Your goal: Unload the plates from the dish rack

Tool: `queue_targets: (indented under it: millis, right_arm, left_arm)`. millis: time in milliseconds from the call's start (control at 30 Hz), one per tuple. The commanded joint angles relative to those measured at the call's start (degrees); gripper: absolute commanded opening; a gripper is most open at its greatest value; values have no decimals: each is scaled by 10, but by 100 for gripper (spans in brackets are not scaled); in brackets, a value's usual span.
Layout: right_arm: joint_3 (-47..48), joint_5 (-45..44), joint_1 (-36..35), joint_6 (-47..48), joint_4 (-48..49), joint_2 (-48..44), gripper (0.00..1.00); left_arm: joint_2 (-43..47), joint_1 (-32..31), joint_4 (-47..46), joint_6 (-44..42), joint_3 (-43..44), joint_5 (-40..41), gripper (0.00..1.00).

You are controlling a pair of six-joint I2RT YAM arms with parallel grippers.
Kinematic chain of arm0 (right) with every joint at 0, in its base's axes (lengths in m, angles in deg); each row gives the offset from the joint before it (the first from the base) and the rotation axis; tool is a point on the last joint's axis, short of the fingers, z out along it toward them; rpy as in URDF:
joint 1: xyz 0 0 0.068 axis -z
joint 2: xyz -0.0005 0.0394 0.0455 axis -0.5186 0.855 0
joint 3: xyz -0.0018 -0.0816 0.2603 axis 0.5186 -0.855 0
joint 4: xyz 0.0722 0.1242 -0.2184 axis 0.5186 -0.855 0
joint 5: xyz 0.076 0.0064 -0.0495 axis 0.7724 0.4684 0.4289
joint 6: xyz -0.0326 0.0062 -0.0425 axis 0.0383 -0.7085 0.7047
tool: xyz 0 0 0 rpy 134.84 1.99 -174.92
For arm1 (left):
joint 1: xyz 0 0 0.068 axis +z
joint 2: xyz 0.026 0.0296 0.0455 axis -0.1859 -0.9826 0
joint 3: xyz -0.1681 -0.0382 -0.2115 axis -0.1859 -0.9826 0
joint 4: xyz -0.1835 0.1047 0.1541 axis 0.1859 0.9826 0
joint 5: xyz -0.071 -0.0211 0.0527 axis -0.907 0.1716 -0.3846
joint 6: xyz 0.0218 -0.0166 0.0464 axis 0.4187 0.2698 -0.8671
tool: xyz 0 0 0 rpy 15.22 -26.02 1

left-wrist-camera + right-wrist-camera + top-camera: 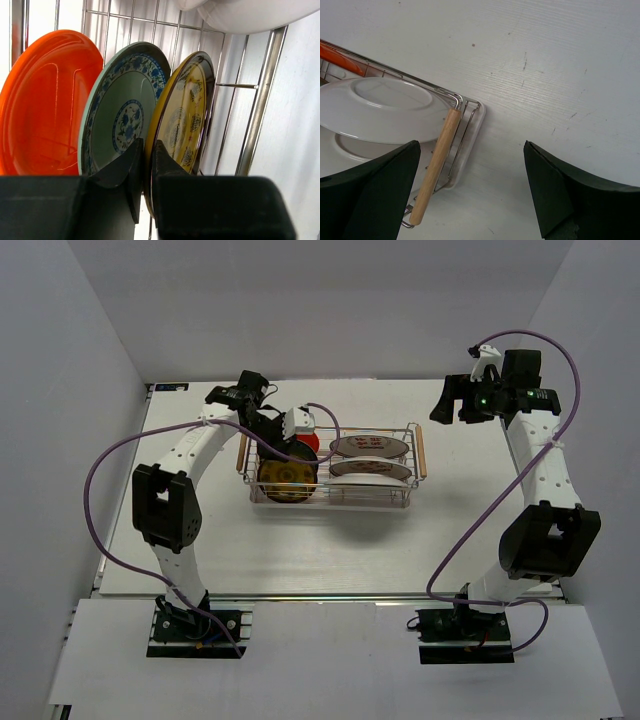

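Next, my left gripper lets go of the yellow plate on the white table [204,478] beside the wooden handle near the red-orange plate.
The chrome dish rack [333,501] stands mid-table. In its left end a red-orange plate [40,100], a teal patterned plate [122,112] and a yellow patterned plate [186,112] stand on edge. My left gripper [148,165] is shut on the yellow plate's rim, one finger on each face; from above it [292,452] reaches down into the rack over the yellow plate [287,480]. Three white plates [368,448] lean in the rack's right half. My right gripper [462,400] is open and empty above the table right of the rack; its view [471,147] shows a white plate [385,107].
The rack's right wooden handle [435,165] lies just left of my right gripper's gap, with bare white table [545,75] beyond. The rack's wires [260,100] stand close behind the yellow plate. White walls enclose the table on three sides.
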Motion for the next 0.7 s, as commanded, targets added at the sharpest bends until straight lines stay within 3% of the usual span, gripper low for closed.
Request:
queue_targets:
  millis: [0, 167, 567, 667]
  right_arm:
    - [13, 10, 0, 10, -5, 3, 89]
    - [18, 15, -1, 11, -8, 3, 89]
    - [22, 13, 1, 14, -7, -23, 89]
    - [28, 14, 1, 11, -7, -30, 89]
  left_arm:
    - [40, 0, -1, 9, 19, -10, 11]
    - [66, 0, -4, 10, 18, -14, 0]
    - [145, 0, -38, 26, 18, -10, 0]
    - [170, 12, -95, 95, 28, -2, 0]
